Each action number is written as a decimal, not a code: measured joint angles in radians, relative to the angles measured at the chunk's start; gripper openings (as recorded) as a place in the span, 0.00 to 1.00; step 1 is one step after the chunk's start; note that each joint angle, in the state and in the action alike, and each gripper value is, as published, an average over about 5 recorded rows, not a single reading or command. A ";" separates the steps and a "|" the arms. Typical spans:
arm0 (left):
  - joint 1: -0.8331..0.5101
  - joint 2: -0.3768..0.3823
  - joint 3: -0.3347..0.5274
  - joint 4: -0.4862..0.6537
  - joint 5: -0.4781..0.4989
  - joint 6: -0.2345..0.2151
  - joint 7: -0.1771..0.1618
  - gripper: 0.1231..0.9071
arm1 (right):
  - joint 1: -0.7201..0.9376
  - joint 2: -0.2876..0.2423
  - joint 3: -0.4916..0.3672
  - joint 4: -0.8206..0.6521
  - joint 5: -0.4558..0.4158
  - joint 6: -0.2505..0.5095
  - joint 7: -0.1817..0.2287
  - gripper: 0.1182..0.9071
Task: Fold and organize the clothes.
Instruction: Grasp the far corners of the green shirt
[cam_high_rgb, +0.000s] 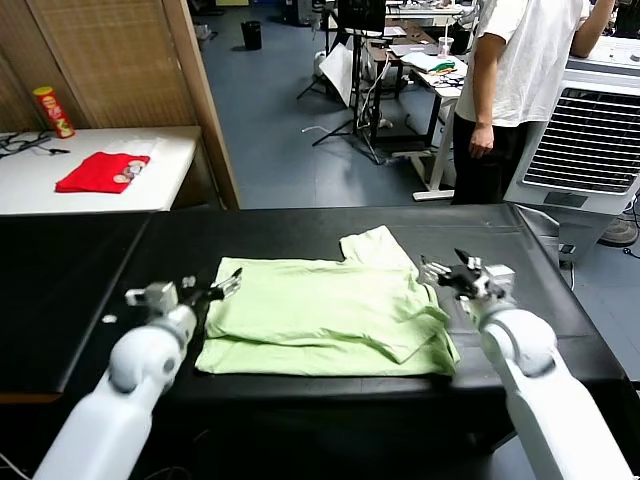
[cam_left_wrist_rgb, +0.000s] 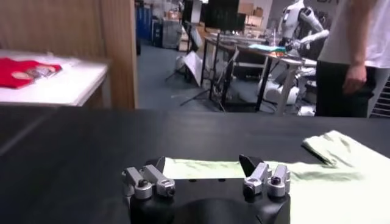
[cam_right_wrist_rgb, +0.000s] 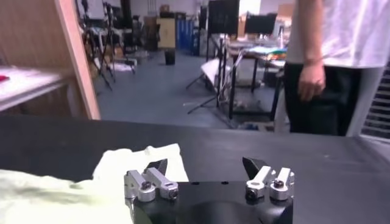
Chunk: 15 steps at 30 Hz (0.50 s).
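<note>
The light-green T-shirt's sleeve sticks out toward the far side of the table, and my right gripper needs to close there on the sleeve's outer edge (cam_high_rgb: 398, 249) (cam_right_wrist_rgb: 183, 167).
The pale light-green T-shirt (cam_high_rgb: 330, 315) lies partly folded on the black table (cam_high_rgb: 80, 270), with one sleeve (cam_high_rgb: 378, 248) sticking out toward the far side. My left gripper (cam_high_rgb: 227, 288) is open and empty at the shirt's left edge, low over the table. In the left wrist view the gripper (cam_left_wrist_rgb: 204, 163) faces the shirt's edge (cam_left_wrist_rgb: 201, 169). My right gripper (cam_high_rgb: 444, 272) is open and empty just right of the shirt. In the right wrist view the sleeve (cam_right_wrist_rgb: 137, 161) lies beside one finger of the gripper.
A person in a white T-shirt (cam_high_rgb: 525, 60) stands beyond the table's far right. A white side table (cam_high_rgb: 100, 200) at far left holds a red cloth (cam_high_rgb: 100, 172) and a can (cam_high_rgb: 52, 110). A white cooler unit (cam_high_rgb: 590, 140) stands at right.
</note>
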 joint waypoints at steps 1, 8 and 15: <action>-0.031 -0.006 0.014 0.036 0.004 0.003 0.004 0.86 | 0.028 0.009 -0.015 -0.038 -0.009 -0.002 -0.006 0.86; -0.165 -0.042 0.063 0.234 0.028 0.012 0.021 0.86 | 0.174 0.081 -0.073 -0.248 -0.058 -0.001 -0.037 0.86; -0.189 -0.051 0.071 0.311 0.044 0.027 0.031 0.86 | 0.232 0.140 -0.080 -0.367 -0.080 0.007 -0.065 0.86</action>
